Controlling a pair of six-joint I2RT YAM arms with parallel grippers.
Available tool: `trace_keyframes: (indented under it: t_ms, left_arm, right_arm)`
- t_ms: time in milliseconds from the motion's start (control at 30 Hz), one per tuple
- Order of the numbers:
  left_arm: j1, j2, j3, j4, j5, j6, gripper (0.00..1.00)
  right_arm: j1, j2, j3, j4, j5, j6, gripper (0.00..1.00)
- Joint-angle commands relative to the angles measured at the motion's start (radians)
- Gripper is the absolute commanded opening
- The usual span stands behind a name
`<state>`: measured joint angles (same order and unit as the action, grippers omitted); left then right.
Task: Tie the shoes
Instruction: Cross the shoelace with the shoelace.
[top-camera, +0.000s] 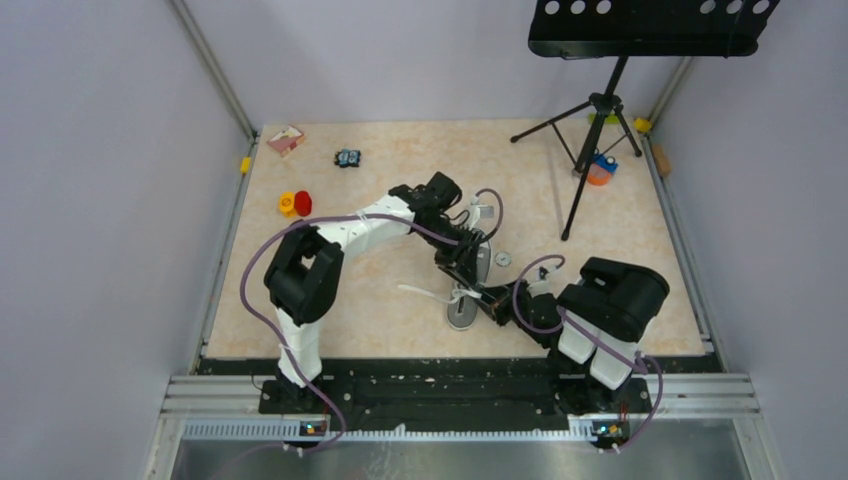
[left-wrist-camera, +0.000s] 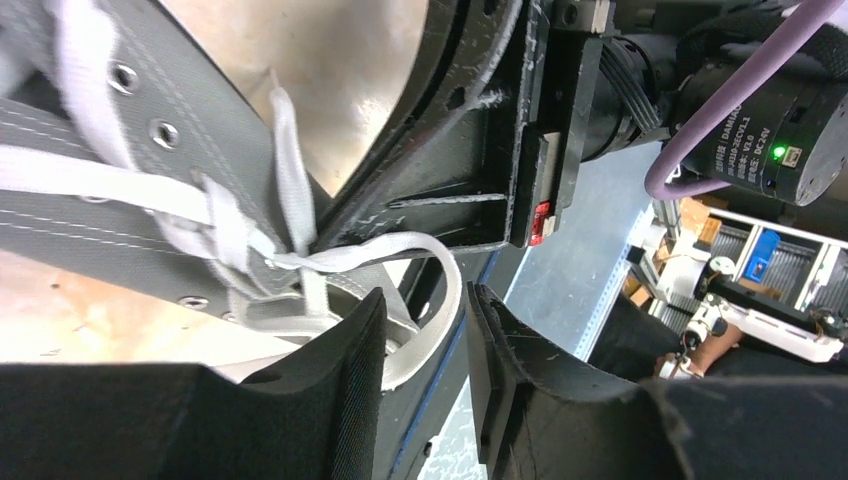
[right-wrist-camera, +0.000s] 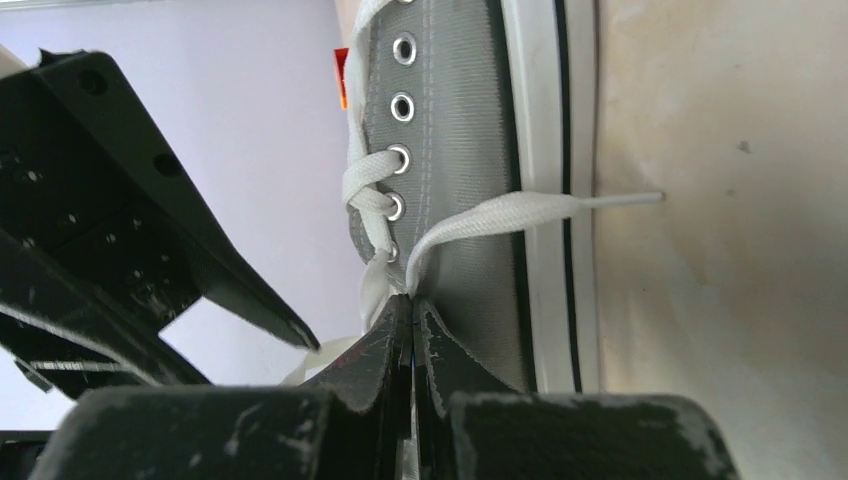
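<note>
The left gripper's fingers straddle the outer bend of the lace loop, away from the crossing at the end of the right gripper, so the left gripper should pinch that crossing (left-wrist-camera: 309, 263).
The grey sneaker (top-camera: 466, 290) stands on the table between both grippers, its white laces (top-camera: 425, 293) trailing left. In the right wrist view the sneaker's (right-wrist-camera: 450, 150) side shows, and my right gripper (right-wrist-camera: 411, 308) is shut on a white lace (right-wrist-camera: 500, 212) near the lowest eyelets; that lace's free end lies across the sole onto the table. In the left wrist view my left gripper (left-wrist-camera: 425, 350) is open over the sneaker's (left-wrist-camera: 120, 230) eyelet rows, with a white lace loop (left-wrist-camera: 445, 290) curving between its fingers (left-wrist-camera: 340, 380). A loose knot (left-wrist-camera: 225, 235) sits at the eyelets.
A black music stand's tripod (top-camera: 598, 120) stands at the back right, with an orange and blue object (top-camera: 600, 168) by its legs. Red and yellow pieces (top-camera: 295, 204), a small box (top-camera: 286, 140) and a small dark object (top-camera: 347, 158) lie at the back left.
</note>
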<state>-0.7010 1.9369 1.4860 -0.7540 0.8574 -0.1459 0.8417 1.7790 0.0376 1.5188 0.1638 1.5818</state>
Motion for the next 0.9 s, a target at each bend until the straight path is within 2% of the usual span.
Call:
trace_keyframes:
  t_ms: [0, 133, 233, 333, 400, 733, 867]
  left_arm:
    - [0.041, -0.024, -0.016, 0.112, -0.018, -0.051, 0.38]
    - [0.064, -0.011, -0.059, 0.175, -0.025, -0.07, 0.36]
    - [0.064, 0.0, -0.082, 0.187, 0.01, -0.072, 0.27]
    - [0.063, -0.005, -0.107, 0.189, 0.049, -0.071, 0.13]
    - [0.058, -0.025, -0.131, 0.198, 0.067, -0.066, 0.0]
    - [0.05, -0.043, -0.173, 0.203, 0.097, -0.052, 0.0]
    - [0.051, -0.053, -0.17, 0.217, 0.068, -0.067, 0.12]
  right_arm:
    - [-0.002, -0.02, -0.027, 0.202, -0.001, 0.008, 0.0]
    - [-0.002, -0.016, -0.052, 0.203, 0.016, 0.028, 0.0]
    - [-0.002, -0.026, -0.071, 0.203, 0.023, 0.027, 0.0]
    - [-0.002, -0.032, -0.072, 0.203, 0.024, 0.024, 0.0]
    - [-0.002, -0.039, -0.076, 0.203, 0.026, 0.023, 0.0]
    - [-0.002, -0.087, -0.069, 0.203, 0.043, 0.006, 0.0]
    - [-0.002, -0.084, -0.061, 0.203, 0.037, 0.004, 0.0]
